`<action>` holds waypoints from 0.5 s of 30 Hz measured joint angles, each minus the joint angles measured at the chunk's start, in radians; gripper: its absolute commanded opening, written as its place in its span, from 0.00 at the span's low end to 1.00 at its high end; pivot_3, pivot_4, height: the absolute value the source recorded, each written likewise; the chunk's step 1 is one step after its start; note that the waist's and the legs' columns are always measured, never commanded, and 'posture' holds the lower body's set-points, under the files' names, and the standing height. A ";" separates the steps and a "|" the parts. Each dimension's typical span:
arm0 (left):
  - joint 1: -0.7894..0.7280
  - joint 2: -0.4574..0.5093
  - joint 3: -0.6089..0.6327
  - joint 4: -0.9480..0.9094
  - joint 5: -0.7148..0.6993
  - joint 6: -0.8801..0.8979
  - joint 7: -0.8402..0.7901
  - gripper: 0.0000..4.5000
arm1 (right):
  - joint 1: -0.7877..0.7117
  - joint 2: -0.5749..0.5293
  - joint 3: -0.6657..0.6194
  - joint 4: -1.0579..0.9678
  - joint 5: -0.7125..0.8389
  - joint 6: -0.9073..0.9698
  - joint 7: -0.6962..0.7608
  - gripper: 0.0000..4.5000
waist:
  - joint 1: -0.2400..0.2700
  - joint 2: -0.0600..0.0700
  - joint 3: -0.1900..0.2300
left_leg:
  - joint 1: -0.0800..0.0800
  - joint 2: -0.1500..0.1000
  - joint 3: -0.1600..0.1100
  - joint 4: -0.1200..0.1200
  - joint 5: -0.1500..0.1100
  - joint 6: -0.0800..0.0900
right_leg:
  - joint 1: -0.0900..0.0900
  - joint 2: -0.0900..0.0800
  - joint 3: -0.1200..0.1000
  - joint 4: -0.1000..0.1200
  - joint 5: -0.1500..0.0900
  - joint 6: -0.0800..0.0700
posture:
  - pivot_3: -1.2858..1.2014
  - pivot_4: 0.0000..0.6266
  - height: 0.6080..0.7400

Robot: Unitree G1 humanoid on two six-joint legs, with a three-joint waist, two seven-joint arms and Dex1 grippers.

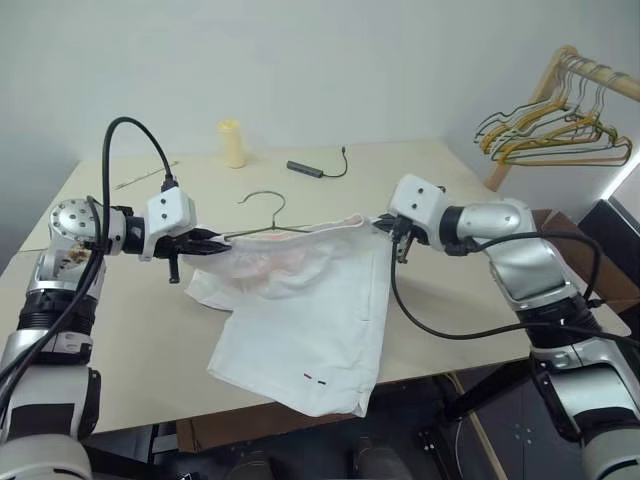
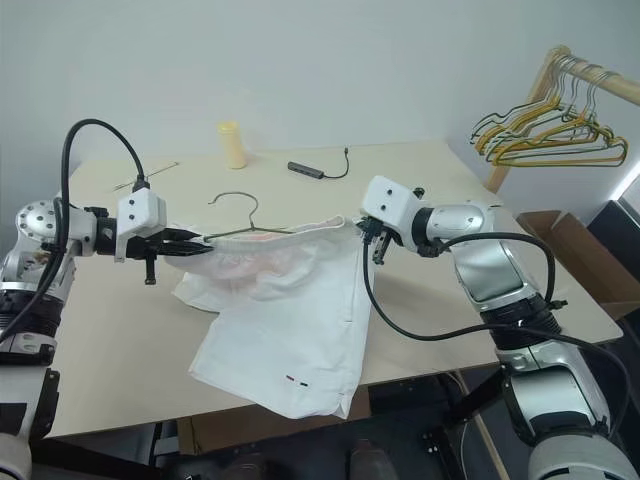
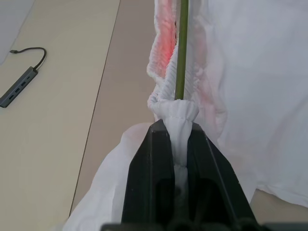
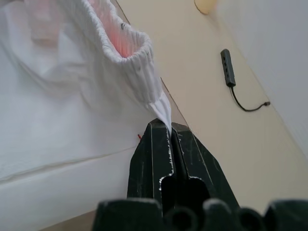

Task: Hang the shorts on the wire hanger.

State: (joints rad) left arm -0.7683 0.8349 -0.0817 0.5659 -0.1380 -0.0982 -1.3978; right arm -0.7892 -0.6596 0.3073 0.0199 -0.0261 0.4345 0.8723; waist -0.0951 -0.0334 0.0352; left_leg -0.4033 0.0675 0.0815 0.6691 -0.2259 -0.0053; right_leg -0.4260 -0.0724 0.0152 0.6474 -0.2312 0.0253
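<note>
I have only the waistband's tip in my right gripper, beyond the hanger's end, so it should open, move in and grip waistband and hanger together (image 1: 314, 231) before carrying the shorts.
The white shorts (image 1: 300, 330) hang stretched by their gathered waistband between my two grippers, above the table (image 1: 130, 330). Their legs drape onto the tabletop and over its front edge. My left gripper (image 1: 222, 243) is shut on one bunched end of the waistband (image 3: 175, 113), where the olive wire hanger (image 3: 181, 57) runs into the fabric. The hanger's hook (image 1: 263, 193) rises above the waistband's middle. My right gripper (image 1: 385, 228) is shut on the other end of the waistband (image 4: 161, 108), at about the same height.
A yellow cup (image 1: 232, 143), a grey USB hub with its cable (image 1: 305, 169) and a thin stick (image 1: 145, 176) lie at the back of the table. A wooden rack with several yellow and green hangers (image 1: 560, 130) stands at the far right, with a cardboard box (image 2: 570, 235) below it.
</note>
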 measured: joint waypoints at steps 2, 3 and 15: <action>0.000 -0.001 0.000 0.000 0.000 0.000 -0.006 0.01 | -0.015 0.013 0.018 0.001 -0.013 -0.001 0.001 0.01 | -0.001 0.000 0.000 | -0.001 0.000 0.000 0.000 0.000 0.000 | -0.001 0.000 0.000 0.000 0.000 0.000 | 0.49 0.00 1.00; 0.000 -0.001 0.000 0.000 0.000 0.000 -0.010 0.01 | -0.025 0.026 0.025 0.001 -0.016 -0.001 0.003 0.01 | -0.002 0.000 0.000 | -0.001 0.000 0.000 0.000 0.000 0.000 | -0.001 0.000 0.000 0.000 0.000 0.000 | 0.49 0.00 1.00; 0.003 -0.010 0.000 -0.014 -0.002 0.001 -0.014 0.01 | -0.062 0.088 0.060 -0.021 -0.042 0.062 0.056 0.01 | -0.002 0.000 0.000 | -0.001 0.000 0.000 0.000 0.000 0.000 | -0.001 0.000 0.000 0.001 0.000 0.000 | 0.50 0.00 1.00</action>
State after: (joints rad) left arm -0.7653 0.8247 -0.0817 0.5523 -0.1395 -0.0970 -1.4115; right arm -0.8515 -0.5720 0.3672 -0.0007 -0.0679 0.4969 0.9279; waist -0.0969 -0.0333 0.0352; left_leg -0.4043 0.0676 0.0815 0.6693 -0.2259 -0.0053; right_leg -0.4273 -0.0722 0.0149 0.6480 -0.2311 0.0252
